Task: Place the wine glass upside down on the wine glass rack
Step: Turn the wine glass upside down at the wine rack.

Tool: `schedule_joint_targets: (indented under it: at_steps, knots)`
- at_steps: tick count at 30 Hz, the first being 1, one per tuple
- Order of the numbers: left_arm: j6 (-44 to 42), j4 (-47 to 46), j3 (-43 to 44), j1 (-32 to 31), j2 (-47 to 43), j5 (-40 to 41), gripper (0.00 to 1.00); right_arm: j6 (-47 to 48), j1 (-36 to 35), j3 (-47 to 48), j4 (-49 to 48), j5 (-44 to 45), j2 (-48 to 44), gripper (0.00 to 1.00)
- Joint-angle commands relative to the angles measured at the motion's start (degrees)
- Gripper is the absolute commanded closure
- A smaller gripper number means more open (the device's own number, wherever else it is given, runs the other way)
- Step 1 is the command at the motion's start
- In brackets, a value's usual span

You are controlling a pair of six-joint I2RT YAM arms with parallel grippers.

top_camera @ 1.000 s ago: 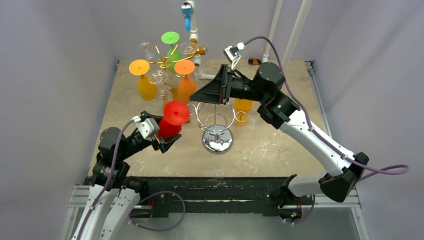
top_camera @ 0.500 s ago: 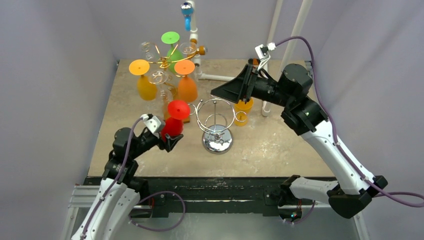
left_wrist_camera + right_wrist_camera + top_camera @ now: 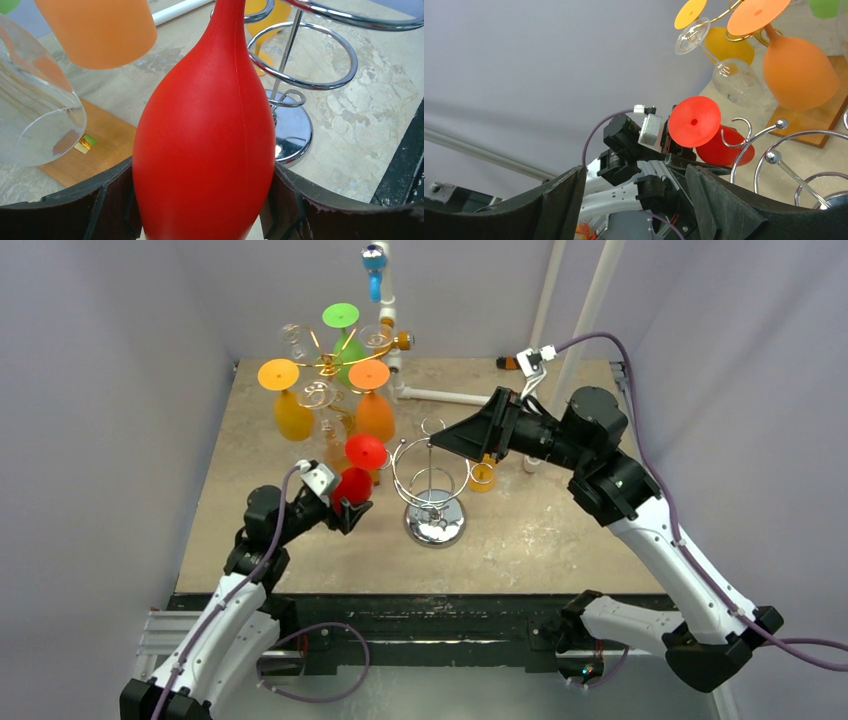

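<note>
My left gripper has the red wine glass. It will let go of it on the chrome rack's hook [image 3: 384,476] [image 3: 250,19] nearest the gold rack.
A red wine glass [image 3: 357,472] is held upside down, its foot uppermost, with my left gripper [image 3: 345,508] shut on its bowl [image 3: 205,145]; both fingers press the bowl's sides. The red foot [image 3: 694,121] sits just left of a hook of the chrome wine glass rack [image 3: 432,487], whose rings [image 3: 305,55] stand right behind the glass. My right gripper [image 3: 462,437] hangs open in the air above the rack's right side, holding nothing, fingers [image 3: 716,200] wide apart.
A gold rack [image 3: 328,365] at the back left carries orange, green, yellow and clear glasses hung upside down on a wooden base [image 3: 95,145]. A yellow glass [image 3: 484,465] stands right of the chrome rack. White pipes [image 3: 440,395] lie at the back.
My left gripper has carried the red glass right and away from me, toward the chrome rack. The right arm has pulled back to the right, off the rack's top.
</note>
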State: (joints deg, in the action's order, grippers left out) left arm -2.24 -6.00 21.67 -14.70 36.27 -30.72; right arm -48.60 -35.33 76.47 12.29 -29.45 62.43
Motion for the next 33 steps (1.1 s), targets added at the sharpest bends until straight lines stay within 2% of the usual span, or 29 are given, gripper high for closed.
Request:
schedule_joint_targets:
  at_steps: [1, 11, 24, 33]
  knots:
    - [-2.80, -9.09, -1.00, -0.07, 2.17, -0.38, 0.35, -0.71, -0.06, -1.21, -3.55, 0.90, -2.34, 0.17]
    - [-4.68, -13.36, -1.50, -0.04, 8.23, -1.23, 0.35, -2.24, -0.01, -3.28, -6.15, 0.59, -4.03, 0.17]
    - [-9.34, -14.12, -1.87, -0.07, 10.51, -3.33, 0.33, -4.26, -0.05, -6.33, -10.02, -0.56, -4.77, 0.18]
    - [-7.05, -16.67, -0.50, 0.00, 12.16, -2.56, 0.33, -5.18, -0.01, -8.61, -12.03, -0.78, -5.58, 0.18]
